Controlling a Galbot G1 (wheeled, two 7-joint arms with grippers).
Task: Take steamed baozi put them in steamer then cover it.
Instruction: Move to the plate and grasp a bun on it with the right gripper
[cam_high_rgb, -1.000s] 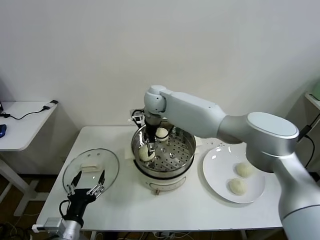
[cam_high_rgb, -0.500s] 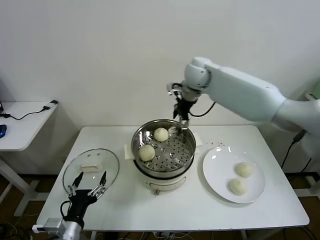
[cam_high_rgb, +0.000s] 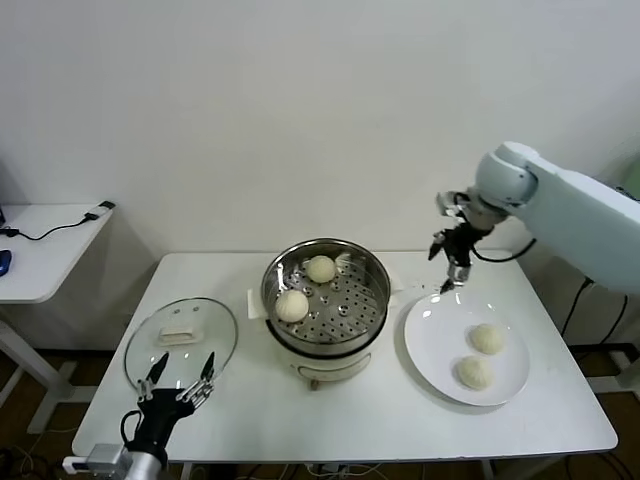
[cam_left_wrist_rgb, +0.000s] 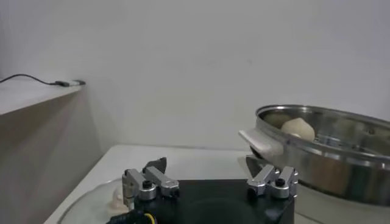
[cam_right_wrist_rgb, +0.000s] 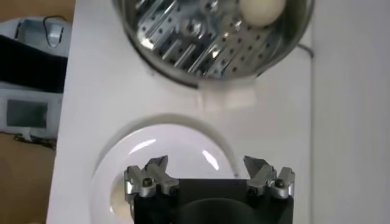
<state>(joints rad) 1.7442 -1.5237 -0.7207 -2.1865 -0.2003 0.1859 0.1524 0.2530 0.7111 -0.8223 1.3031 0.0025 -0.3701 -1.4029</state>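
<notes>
The sides of the front baozi (cam_high_rgb: 474, 373) (cam_right_wrist_rgb: 119, 198) on the white plate, the one nearer the table's front edge, should be gripped next by my right gripper.
The steamer (cam_high_rgb: 352, 336) stands at the table's centre with two baozi on its perforated tray, one at the back (cam_high_rgb: 320, 268) and one at the left (cam_high_rgb: 292, 305). Two more baozi (cam_high_rgb: 487, 338) (cam_high_rgb: 474, 373) lie on the white plate (cam_high_rgb: 430, 340) to its right. My right gripper (cam_high_rgb: 452, 270) is open and empty, hovering above the plate's far edge; its wrist view shows the plate (cam_right_wrist_rgb: 164, 140) under the gripper (cam_right_wrist_rgb: 207, 167) and the steamer (cam_right_wrist_rgb: 183, 42) beyond. The glass cover (cam_high_rgb: 180, 335) lies flat at the left. My left gripper (cam_high_rgb: 178, 380) is open just in front of the cover.
A white side table (cam_high_rgb: 50, 240) with a cable stands off to the left. The wall runs close behind the table. In the left wrist view the steamer's rim (cam_left_wrist_rgb: 329, 158) sits ahead to one side and the cover's handle (cam_left_wrist_rgb: 117, 198) shows just left of the gripper's left finger (cam_left_wrist_rgb: 207, 176).
My right gripper was already open in the steamer, rose out of it and swung right to above the plate. The left arm barely moved.
</notes>
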